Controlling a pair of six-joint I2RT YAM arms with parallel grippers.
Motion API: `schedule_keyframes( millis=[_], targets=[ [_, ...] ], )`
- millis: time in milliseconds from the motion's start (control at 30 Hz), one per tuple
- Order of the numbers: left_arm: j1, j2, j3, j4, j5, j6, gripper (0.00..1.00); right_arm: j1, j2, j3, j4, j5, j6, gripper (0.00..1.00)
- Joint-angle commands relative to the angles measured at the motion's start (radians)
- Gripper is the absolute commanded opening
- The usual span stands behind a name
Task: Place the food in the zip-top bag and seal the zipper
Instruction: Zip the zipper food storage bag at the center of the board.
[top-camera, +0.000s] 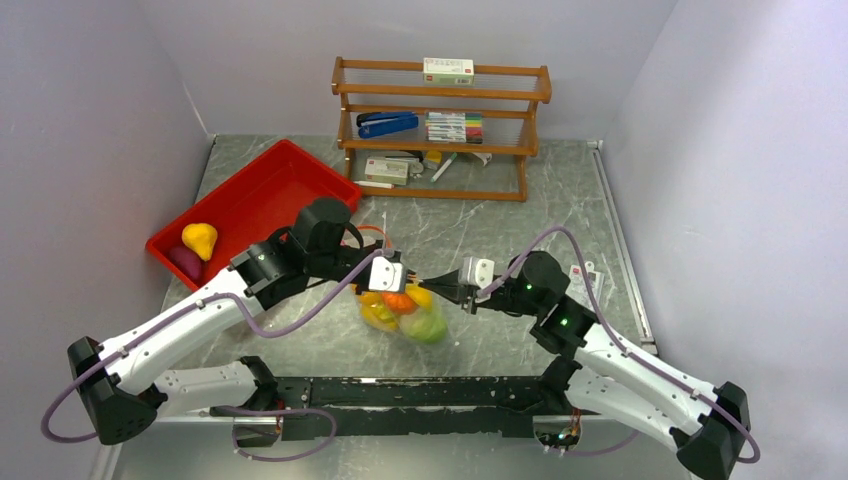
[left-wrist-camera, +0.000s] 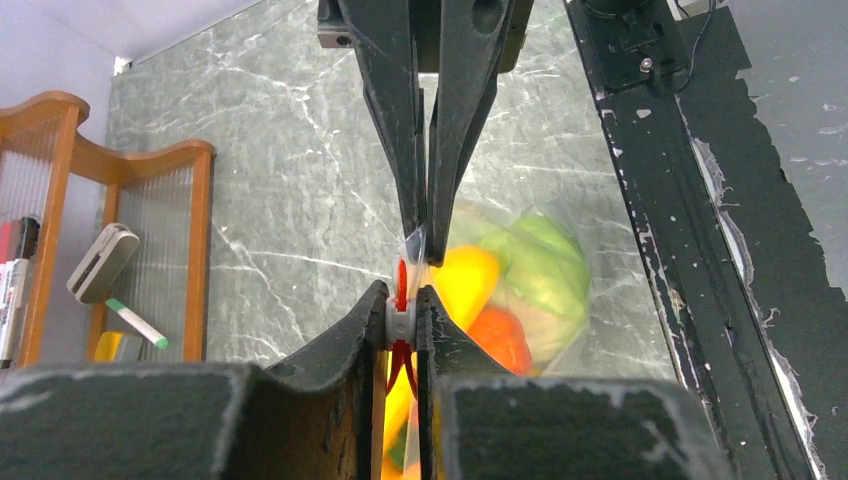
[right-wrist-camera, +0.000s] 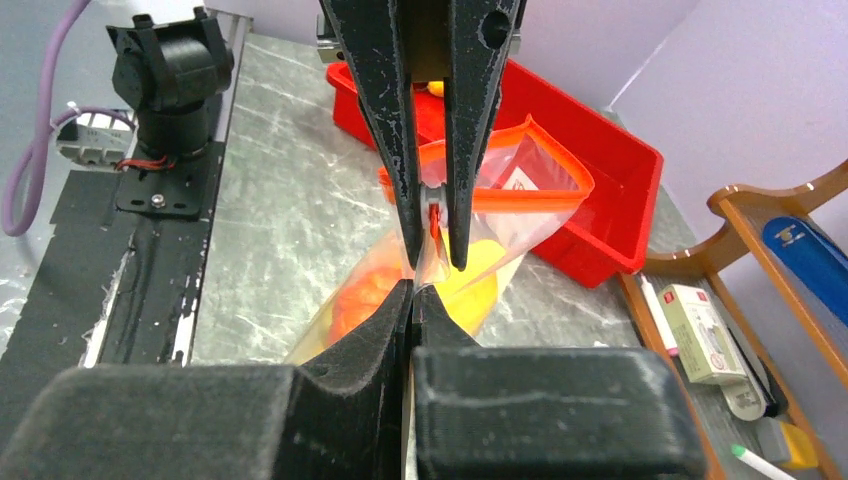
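Observation:
My right gripper pinches only the clear edge of the bag, past the end of the red-orange zipper. It should open and grab again closer to the white slider (left-wrist-camera: 402, 278).
The zip-top bag (top-camera: 402, 312) hangs between both grippers just above the table, holding the food: a yellow pepper (left-wrist-camera: 466, 281), a green fruit (left-wrist-camera: 548, 274) and an orange piece (left-wrist-camera: 502, 338). My left gripper (left-wrist-camera: 402, 302) is shut on the white slider of the red-orange zipper (left-wrist-camera: 402, 275). My right gripper (right-wrist-camera: 413, 291) is shut on the bag's clear edge close by. Past the left fingers (right-wrist-camera: 392, 150), the zipper strip (right-wrist-camera: 540, 165) still gapes in a loop. A yellow pear (top-camera: 199, 238) lies in the red tray (top-camera: 268, 188).
A purple toy (top-camera: 186, 262) lies beside the pear in the tray. A wooden rack (top-camera: 441, 128) with a stapler, markers and boxes stands at the back. A black rail (top-camera: 420, 393) runs along the near edge between the arm bases.

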Motion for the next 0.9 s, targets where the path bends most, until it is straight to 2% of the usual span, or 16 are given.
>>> schedule_keyframes(
  millis=[0,200,233,267,300,333,433,533,567,700,867],
  targets=[
    [0.051,-0.031,-0.031,-0.037,-0.001,0.015,0.07,0.004,-0.038,0.002,-0.002,0.014,-0.025,0.0],
    [0.056,-0.017,-0.009,-0.046,0.014,0.023,0.09,0.004,-0.018,0.004,0.007,0.023,0.01,0.0],
    [0.056,-0.014,-0.006,-0.037,0.031,0.016,0.08,0.004,-0.004,0.011,0.005,0.022,0.022,0.09],
    [0.056,-0.012,-0.004,-0.026,0.048,0.01,0.07,0.005,0.012,0.02,-0.002,0.005,0.028,0.24],
    [0.057,-0.01,-0.003,-0.013,0.053,0.007,0.07,0.005,0.029,0.031,-0.012,-0.008,0.033,0.3],
    [0.057,-0.008,-0.002,-0.002,0.058,0.005,0.07,0.005,0.046,0.044,-0.019,-0.022,0.039,0.31],
    [0.056,0.006,0.006,0.004,0.069,0.009,0.07,0.015,0.066,0.062,-0.027,0.004,0.052,0.31],
    [0.057,0.024,0.024,-0.016,0.078,0.021,0.07,0.019,0.057,0.071,-0.039,0.069,0.042,0.18],
    [0.057,0.026,0.026,-0.016,0.08,0.022,0.07,0.021,0.059,0.076,-0.044,0.081,0.042,0.17],
    [0.056,0.029,0.025,0.005,0.092,0.013,0.08,0.023,0.093,0.113,-0.068,0.099,0.051,0.25],
    [0.056,0.04,0.033,0.01,0.109,0.012,0.08,0.025,0.13,0.14,-0.091,0.121,0.042,0.21]
  ],
)
